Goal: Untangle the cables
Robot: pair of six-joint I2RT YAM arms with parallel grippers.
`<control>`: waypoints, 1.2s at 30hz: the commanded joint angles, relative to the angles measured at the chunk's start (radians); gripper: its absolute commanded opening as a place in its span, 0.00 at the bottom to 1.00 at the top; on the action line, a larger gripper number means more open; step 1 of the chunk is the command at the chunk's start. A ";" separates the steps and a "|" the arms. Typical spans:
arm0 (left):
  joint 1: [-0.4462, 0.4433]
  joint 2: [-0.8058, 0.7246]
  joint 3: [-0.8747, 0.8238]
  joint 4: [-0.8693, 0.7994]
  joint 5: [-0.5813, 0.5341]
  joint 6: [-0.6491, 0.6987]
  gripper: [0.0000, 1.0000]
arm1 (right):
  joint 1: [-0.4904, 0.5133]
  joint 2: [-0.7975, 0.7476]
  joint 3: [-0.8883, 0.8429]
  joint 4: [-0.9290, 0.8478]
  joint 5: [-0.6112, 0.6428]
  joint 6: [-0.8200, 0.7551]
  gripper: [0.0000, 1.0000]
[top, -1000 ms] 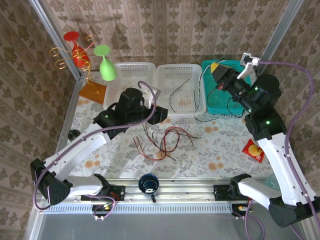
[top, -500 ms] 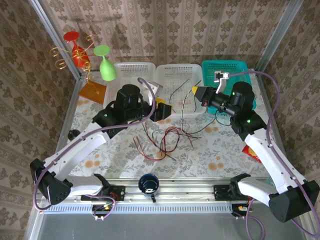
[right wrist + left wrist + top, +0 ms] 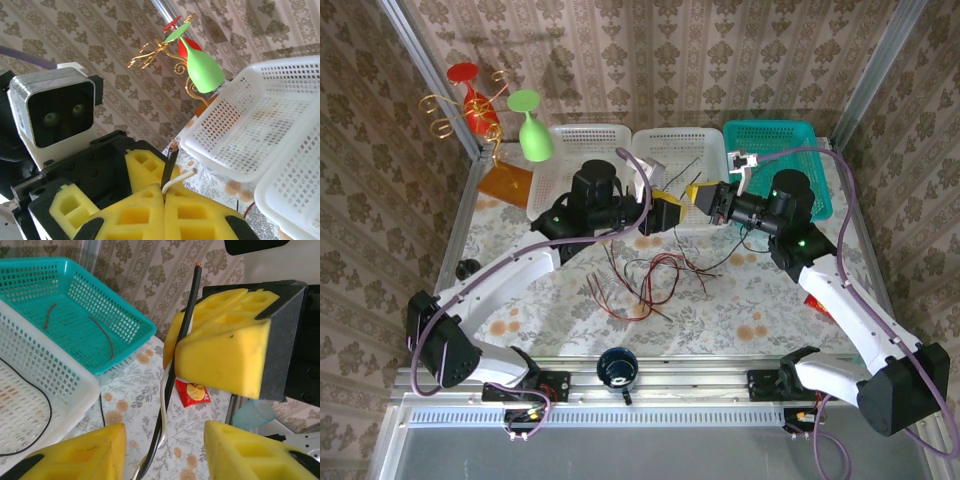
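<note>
My right gripper is pinching the black and white cables together, so my left gripper should hold the pair while my right gripper takes the black cable's copper end (image 3: 174, 146).
A loose tangle of red and black cables (image 3: 650, 275) lies on the flowered table in front of the baskets. My right gripper (image 3: 698, 194) is shut on a black cable and a white one side by side (image 3: 170, 167); their ends stick up above its pads. From there the pair (image 3: 161, 425) runs down between the yellow fingers (image 3: 82, 455) of my left gripper (image 3: 672, 212), which is open and faces the right one nose to nose. Neither left finger touches the pair. A black cable (image 3: 682, 170) lies in the middle white basket, and two red ones (image 3: 102, 335) lie in the teal basket.
Three baskets line the back: two white ones (image 3: 582, 135) (image 3: 665, 140) and a teal one (image 3: 800, 130). A green glass (image 3: 530, 130) and a red glass on a gold stand sit at the back left. A red packet (image 3: 827, 300) lies at the right and a dark cup (image 3: 617, 366) at the front rail.
My right arm swung left from the teal basket to the middle basket's front, carrying the cables. My left gripper moved right to meet it, and its jaws narrowed a little.
</note>
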 commanded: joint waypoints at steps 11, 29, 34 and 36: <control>0.007 -0.007 -0.040 0.079 -0.003 -0.017 0.05 | 0.015 0.012 0.000 0.078 -0.053 0.006 0.00; 0.003 -0.061 -0.091 0.097 -0.054 -0.028 0.00 | -0.020 -0.010 -0.006 0.078 0.076 0.101 0.60; -0.002 -0.061 -0.090 0.091 -0.058 -0.026 0.00 | -0.028 0.038 0.050 0.073 0.037 0.140 0.55; 0.000 -0.061 -0.093 0.092 -0.059 -0.026 0.00 | -0.030 0.050 0.074 0.059 0.027 0.152 0.55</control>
